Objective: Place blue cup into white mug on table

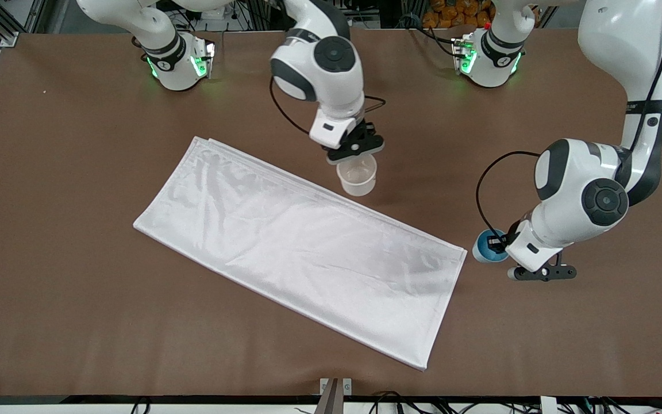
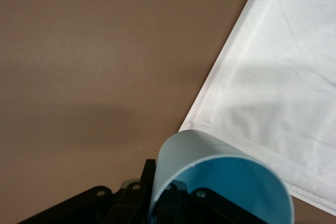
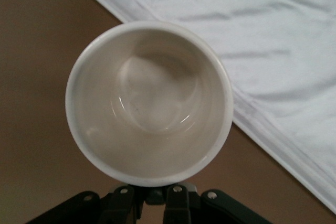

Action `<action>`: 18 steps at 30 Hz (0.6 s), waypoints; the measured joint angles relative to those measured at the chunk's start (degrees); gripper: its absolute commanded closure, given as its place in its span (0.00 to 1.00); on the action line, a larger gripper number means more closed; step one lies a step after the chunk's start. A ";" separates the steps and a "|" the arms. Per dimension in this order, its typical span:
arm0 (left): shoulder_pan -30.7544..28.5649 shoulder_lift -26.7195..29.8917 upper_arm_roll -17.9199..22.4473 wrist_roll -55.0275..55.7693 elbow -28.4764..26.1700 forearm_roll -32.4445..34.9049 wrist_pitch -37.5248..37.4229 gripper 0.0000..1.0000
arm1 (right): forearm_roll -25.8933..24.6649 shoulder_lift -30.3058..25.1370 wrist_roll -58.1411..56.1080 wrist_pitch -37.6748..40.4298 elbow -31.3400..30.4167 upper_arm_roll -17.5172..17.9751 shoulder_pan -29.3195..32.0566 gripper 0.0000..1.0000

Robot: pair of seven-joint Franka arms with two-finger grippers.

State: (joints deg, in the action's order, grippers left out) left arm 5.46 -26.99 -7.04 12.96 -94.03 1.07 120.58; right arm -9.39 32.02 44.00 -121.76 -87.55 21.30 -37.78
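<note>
With my right gripper, I next set the white mug down on the bare table [image 1: 383, 189] beside the near edge of the cloth, nearer the blue cup. The mug is upright but still held in the air above that edge now.
The blue cup [image 1: 487, 247] is near the cloth's corner toward the left arm's end of the table [image 1: 66, 172]. My left gripper [image 1: 502, 245] is shut on its wall, one finger inside and one outside; in the left wrist view the cup [image 2: 220, 182] fills the space at the gripper [image 2: 160, 191]. The white mug [image 1: 357, 174] is upright beside the cloth's edge that is farther from the camera. My right gripper [image 1: 354, 150] is shut on its small black handle. In the right wrist view the mug [image 3: 149, 103] shows an empty cream inside, with the gripper [image 3: 156, 196] at the handle.
A large white rectangular cloth [image 1: 296, 247] lies slantwise across the middle of the table. It also shows in the left wrist view [image 2: 278, 77] and the right wrist view [image 3: 252, 30]. Both robot bases stand along the table's edge farthest from the camera.
</note>
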 measured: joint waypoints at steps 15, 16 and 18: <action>0.03 0.42 -0.09 0.00 -0.69 0.00 0.00 1.00 | -5.61 10.02 4.31 -5.81 4.61 -3.07 -9.57 1.00; 0.04 0.59 -0.11 0.00 -0.87 0.00 0.00 1.00 | -6.05 10.49 4.30 -6.77 4.62 -3.38 -9.73 1.00; 0.05 0.96 -0.17 0.00 -1.25 0.00 0.00 1.00 | -7.08 11.40 4.30 -8.16 4.65 -3.76 -9.89 1.00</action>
State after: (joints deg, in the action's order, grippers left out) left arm 5.51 -26.04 -7.20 12.97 -95.29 1.07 120.58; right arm -16.47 43.42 48.30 -129.92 -82.90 17.54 -47.67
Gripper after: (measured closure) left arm 0.956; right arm 0.811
